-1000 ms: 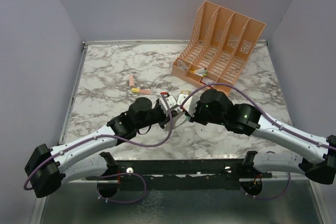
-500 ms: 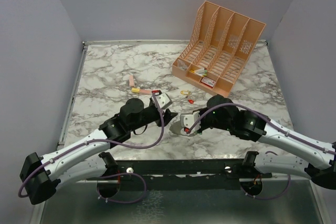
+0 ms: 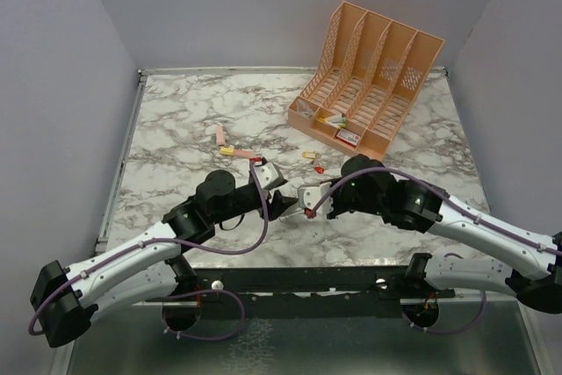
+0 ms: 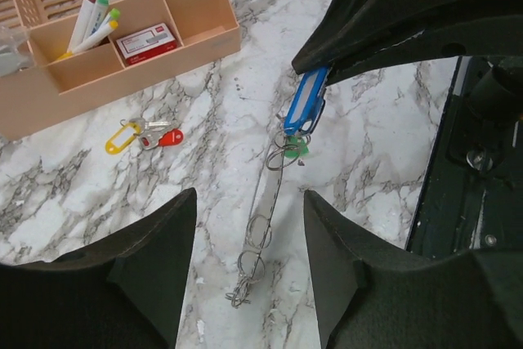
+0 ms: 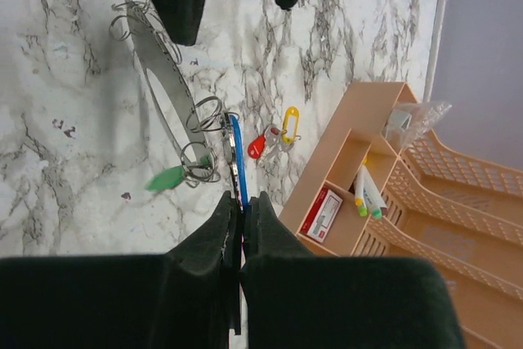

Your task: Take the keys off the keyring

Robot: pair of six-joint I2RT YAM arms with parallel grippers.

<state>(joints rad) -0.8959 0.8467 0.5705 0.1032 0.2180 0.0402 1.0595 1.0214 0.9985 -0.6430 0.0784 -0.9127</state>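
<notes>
The keyring's far end, away from the blue tag, hangs loose near my open left gripper, which should move up and pinch the wire loop point(image 4: 283, 155) beside that tag.
My right gripper point(image 5: 242, 202) is shut on the blue tag point(image 5: 237, 157) of a key. The pale grey keyring point(image 5: 159, 79) hangs from that tag toward the marble, with wire loops and a green tag point(image 5: 167, 177) on its rim. My left gripper point(image 4: 249, 202) is open and empty. Its jaws stand either side of the ring's far end point(image 4: 260, 222) without touching it. The left wrist view also shows the blue tag point(image 4: 304, 104) and the green tag point(image 4: 296, 150). In the top view both grippers point(image 3: 283, 206) point(image 3: 307, 200) meet at the table's front centre.
Two loose keys with red and yellow tags point(image 3: 313, 161) lie on the marble, also in the left wrist view point(image 4: 147, 135). The peach organiser point(image 3: 369, 76) stands at the back right. Pink and yellow markers point(image 3: 230, 147) lie to the left. The table's front edge point(image 4: 441, 161) is close.
The grippers were raised close together, then parted, and the right one lowered the ring. The left gripper has since opened and moved a little left and toward the front, its open jaws now around the ring's end.
</notes>
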